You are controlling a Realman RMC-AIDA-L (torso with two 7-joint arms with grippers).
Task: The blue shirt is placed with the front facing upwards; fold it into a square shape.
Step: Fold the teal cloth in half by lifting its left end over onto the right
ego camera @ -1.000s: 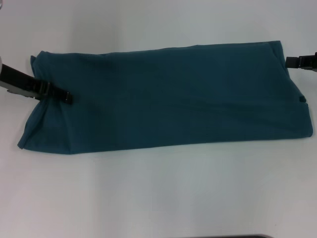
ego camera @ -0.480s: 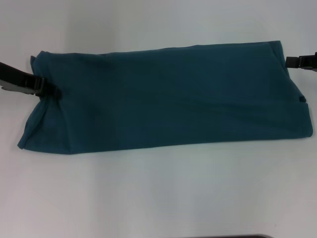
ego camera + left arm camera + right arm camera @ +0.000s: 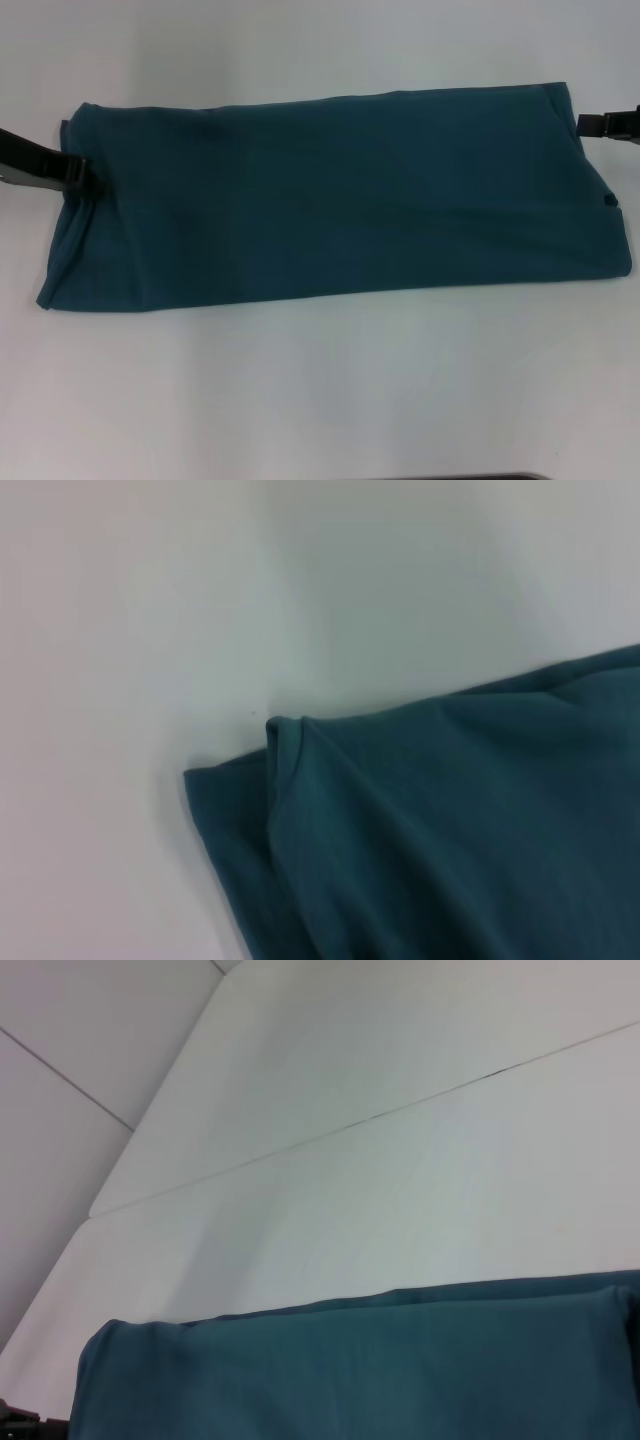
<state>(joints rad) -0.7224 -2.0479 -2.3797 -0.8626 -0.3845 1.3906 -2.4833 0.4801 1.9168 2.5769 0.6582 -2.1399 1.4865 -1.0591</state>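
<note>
The shirt's upper layer is rumpled and set back from the lower layer at the shirt's end, so my left gripper needs to take both layers point(image 3: 76, 212) and pull that end straight.
The blue shirt point(image 3: 340, 195) lies on the white table as one long flat band running left to right, plain teal side up, with no print showing. A small dark mark point(image 3: 610, 200) sits near its right end. My left gripper point(image 3: 78, 173) is at the shirt's left edge, just touching or just off the cloth. My right gripper point(image 3: 590, 124) hovers beside the shirt's far right corner. The left wrist view shows a layered corner of the shirt point(image 3: 290, 780). The right wrist view looks along the shirt's point(image 3: 380, 1370) far edge.
Bare white table point(image 3: 320, 400) surrounds the shirt, with wide room in front of it. A thin seam point(image 3: 400, 1110) crosses the tabletop behind the shirt. A dark strip point(image 3: 470, 477) shows at the table's near edge.
My left gripper has drawn back leftward, from over the shirt's left part to its left edge. The cloth there has settled flatter. The right arm has stayed still.
</note>
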